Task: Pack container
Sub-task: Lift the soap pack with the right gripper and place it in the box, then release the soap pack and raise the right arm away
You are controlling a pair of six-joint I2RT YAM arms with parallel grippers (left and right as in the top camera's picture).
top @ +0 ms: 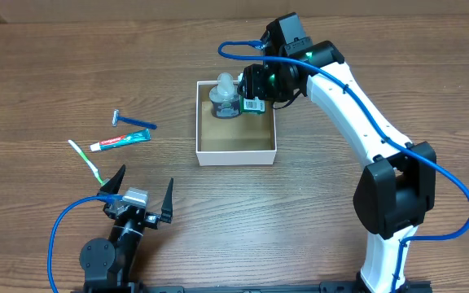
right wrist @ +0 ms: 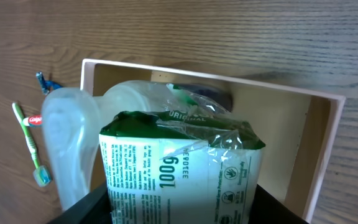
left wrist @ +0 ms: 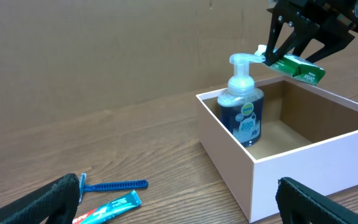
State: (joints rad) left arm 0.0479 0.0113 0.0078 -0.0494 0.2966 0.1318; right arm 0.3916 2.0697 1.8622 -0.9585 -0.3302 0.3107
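Note:
Next, I move my left gripper to the middle of the green toothbrush (top: pixel 88 163), close to the cap of the toothpaste tube, and close it there.
The container (top: pixel 236 153) is a square white box with a brown inside, mid-table; it also shows in the left wrist view (left wrist: pixel 303 165) and the right wrist view (right wrist: pixel 325 143). A pump soap bottle (top: pixel 225 99) stands upright in its far left corner (left wrist: pixel 243 112). My right gripper (top: pixel 255 104) is shut on a green and white wrapped pack (right wrist: pixel 179 168) and holds it above the box's far side, next to the bottle (left wrist: pixel 298 67). My left gripper (top: pixel 141 199) is open and empty, near the table's front left.
A blue razor (top: pixel 131 122), a toothpaste tube (top: pixel 121 142) and a green toothbrush (top: pixel 85 161) lie on the table left of the box. The razor (left wrist: pixel 114 185) and tube (left wrist: pixel 107 208) lie just ahead of my left gripper.

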